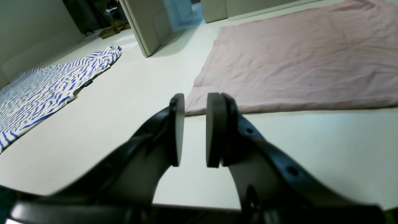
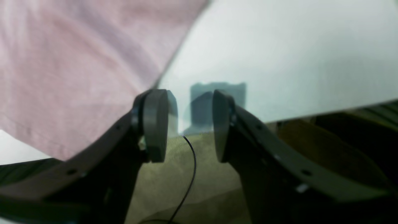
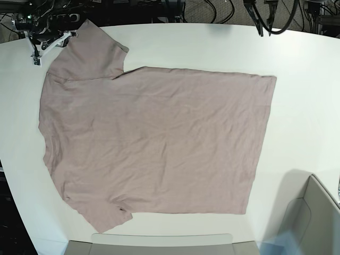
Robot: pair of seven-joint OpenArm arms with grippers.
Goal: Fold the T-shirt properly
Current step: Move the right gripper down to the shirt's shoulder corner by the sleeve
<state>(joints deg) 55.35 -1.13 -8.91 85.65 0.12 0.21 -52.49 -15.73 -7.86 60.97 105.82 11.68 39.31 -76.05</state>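
Note:
The robot's left gripper needs to next close on the near hem corner (image 3: 272, 82) (image 1: 189, 109) of the dusty pink T-shirt, across from the near sleeve.
The dusty pink T-shirt (image 3: 159, 138) lies spread flat and slightly wrinkled on the white table (image 3: 303, 122), with its sleeves toward the left of the base view. My left gripper (image 1: 195, 130) hovers high above the table, well away from the T-shirt (image 1: 295, 62); its jaws are open with nothing between them. In the base view it shows as dark fingers (image 3: 263, 18) at the far edge. My right gripper (image 2: 189, 124) stands open and empty over the table edge beside the T-shirt (image 2: 77, 62), by the far sleeve (image 3: 93, 50).
A blue-and-white striped cloth (image 1: 46, 90) lies on the table at the left of the left wrist view. Beige bins stand at the near edge (image 3: 159, 244) and near right corner (image 3: 313, 212). A black cable (image 2: 189, 174) hangs below the table edge.

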